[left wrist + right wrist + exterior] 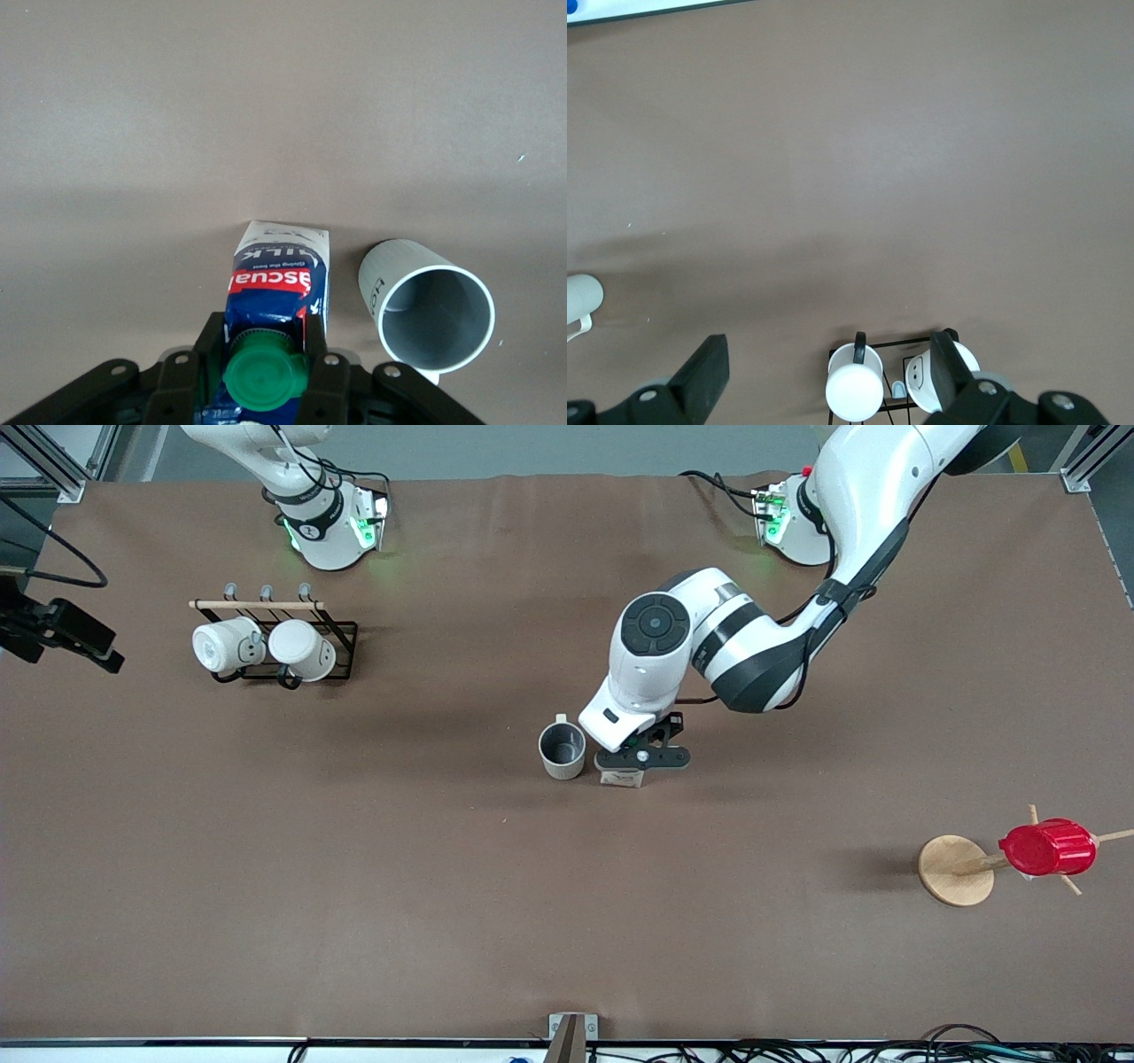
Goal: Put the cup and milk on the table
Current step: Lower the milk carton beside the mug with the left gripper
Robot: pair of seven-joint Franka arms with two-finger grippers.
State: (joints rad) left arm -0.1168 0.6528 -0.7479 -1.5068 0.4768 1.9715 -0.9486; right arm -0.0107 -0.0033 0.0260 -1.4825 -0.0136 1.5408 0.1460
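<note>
The robot's left gripper needs to set the milk free upright on the brown table (pixel 617 764) (pixel 286 266), next to the cup.
The cup (pixel 563 750) stands upright on the brown table (pixel 354 886) near its middle, its grey inside showing and its handle pointing toward the robots. The milk (pixel 622 779) stands close beside it, toward the left arm's end, its base at the table surface. My left gripper (pixel 642 759) is shut on the carton's top. In the left wrist view the fingers (pixel 323 341) clamp the milk (pixel 279 274) on both sides of the green cap, with the cup (pixel 427 305) next to it. My right gripper (pixel 828 354) is open and empty, high over the mug rack.
A black wire rack (pixel 341 651) with two white mugs (pixel 266 648) stands near the right arm's base; its mugs show in the right wrist view (pixel 855 390). A red ribbed cup (pixel 1047 848) hangs on a wooden stand (pixel 955 870) near the table's right edge in the front view.
</note>
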